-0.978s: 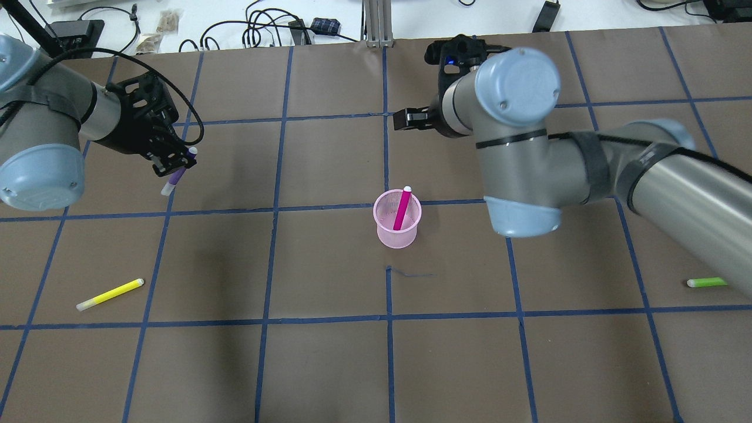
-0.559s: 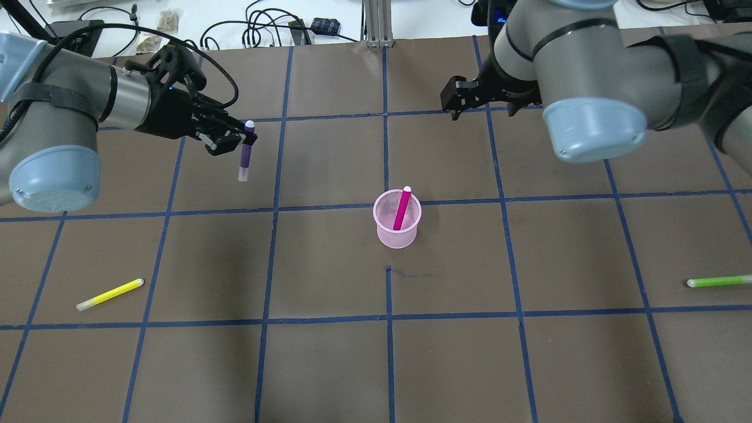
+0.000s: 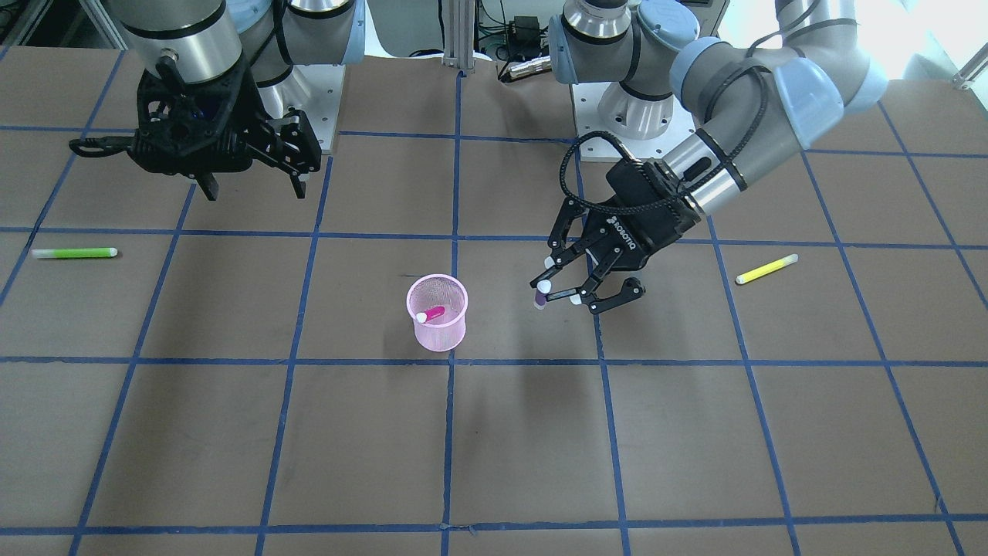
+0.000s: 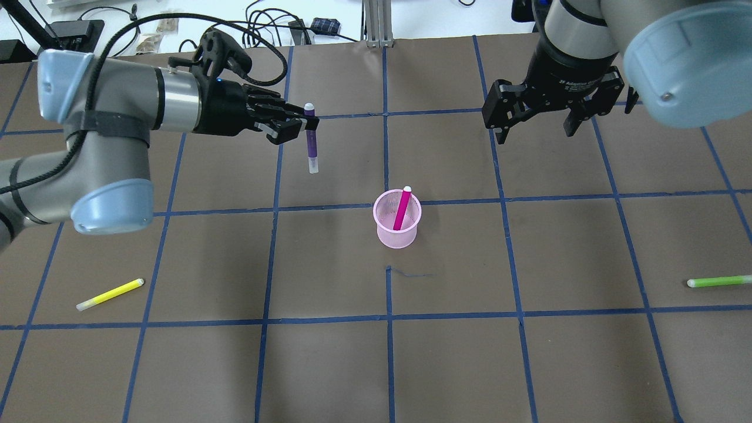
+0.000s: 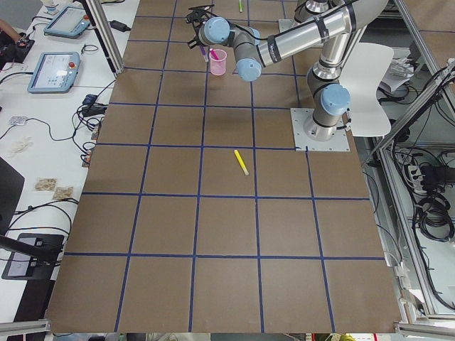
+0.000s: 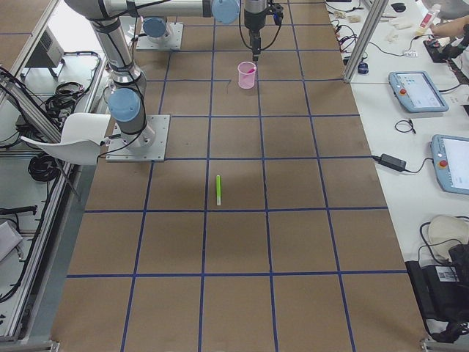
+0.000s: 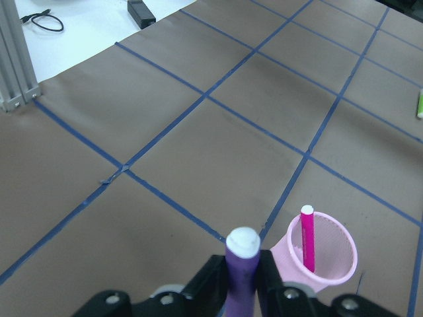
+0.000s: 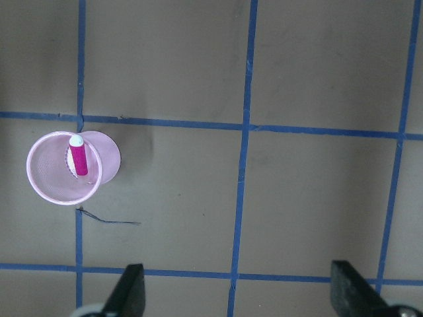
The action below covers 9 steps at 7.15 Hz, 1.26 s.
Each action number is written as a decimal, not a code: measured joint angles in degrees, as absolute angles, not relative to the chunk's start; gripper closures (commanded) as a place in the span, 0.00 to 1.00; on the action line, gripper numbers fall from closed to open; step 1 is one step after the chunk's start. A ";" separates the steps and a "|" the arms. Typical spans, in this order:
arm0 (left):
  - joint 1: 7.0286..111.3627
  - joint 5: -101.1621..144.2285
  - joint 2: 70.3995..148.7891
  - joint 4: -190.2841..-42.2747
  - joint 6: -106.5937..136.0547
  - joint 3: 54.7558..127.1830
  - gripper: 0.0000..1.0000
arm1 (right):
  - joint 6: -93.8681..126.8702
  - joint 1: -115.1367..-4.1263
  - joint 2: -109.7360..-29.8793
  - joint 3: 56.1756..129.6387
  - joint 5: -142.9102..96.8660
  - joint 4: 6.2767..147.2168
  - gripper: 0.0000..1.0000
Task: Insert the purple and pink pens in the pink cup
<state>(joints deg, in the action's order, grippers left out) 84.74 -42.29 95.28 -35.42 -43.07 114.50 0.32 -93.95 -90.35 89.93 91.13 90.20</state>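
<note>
Next, I let go of the purple pen with my left gripper inside the pink mesh cup [image 3: 430,291] [image 7: 333,247], next to the leaning pink pen.
The pink mesh cup [image 4: 398,235] stands mid-table with the pink pen [image 4: 402,210] leaning inside it. The cup also shows in the front view [image 3: 437,333] and the left wrist view [image 7: 330,277]. My left gripper [image 4: 302,126] is shut on the purple pen [image 4: 311,147] and holds it tilted in the air, to the left of the cup and farther from me. The left wrist view shows the purple pen [image 7: 242,267] between the jaws. My right gripper [image 4: 536,130] is open and empty, above the table right of the cup and farther back. Its camera shows the cup [image 8: 39,188] from above.
A yellow pen [image 4: 110,294] lies at the near left and a green pen [image 4: 711,282] at the near right. Cables and small boxes [image 4: 264,29] lie on the white strip past the table's far edge.
My left gripper has carried the purple pen to the right towards the cup, and the pen is now held tilted. My right arm has swung right and back, away from the cup.
</note>
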 measured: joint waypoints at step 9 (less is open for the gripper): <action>95.01 -42.53 105.82 -5.19 -24.52 123.04 1.00 | -2.54 -91.33 -90.62 90.67 91.76 87.97 0.00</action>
